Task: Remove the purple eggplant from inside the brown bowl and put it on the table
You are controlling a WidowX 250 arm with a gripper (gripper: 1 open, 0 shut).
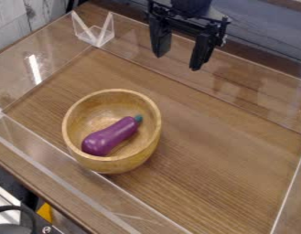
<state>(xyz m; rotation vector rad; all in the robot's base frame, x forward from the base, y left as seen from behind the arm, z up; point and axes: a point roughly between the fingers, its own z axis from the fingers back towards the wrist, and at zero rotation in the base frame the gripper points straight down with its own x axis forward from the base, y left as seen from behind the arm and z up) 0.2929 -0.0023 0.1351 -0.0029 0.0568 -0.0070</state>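
The stem end (125, 125) of the purple eggplant, next to its green cap, inside the brown bowl, is the spot my gripper needs to close on.
The purple eggplant (111, 135) lies inside the brown bowl (78, 111), its green stem cap pointing up and right. The bowl stands on the table (220, 146), left of centre and toward the front. My gripper (178, 47) hangs above the table's far side, well behind and to the right of the bowl, pointing down. Its two black fingers (201, 51) stand apart with nothing between them, so it is open.
Clear acrylic walls (67, 187) run around the table's edges. A folded clear plastic piece (94, 29) stands at the back left corner. Bare wood-grain tabletop stretches to the right of the bowl.
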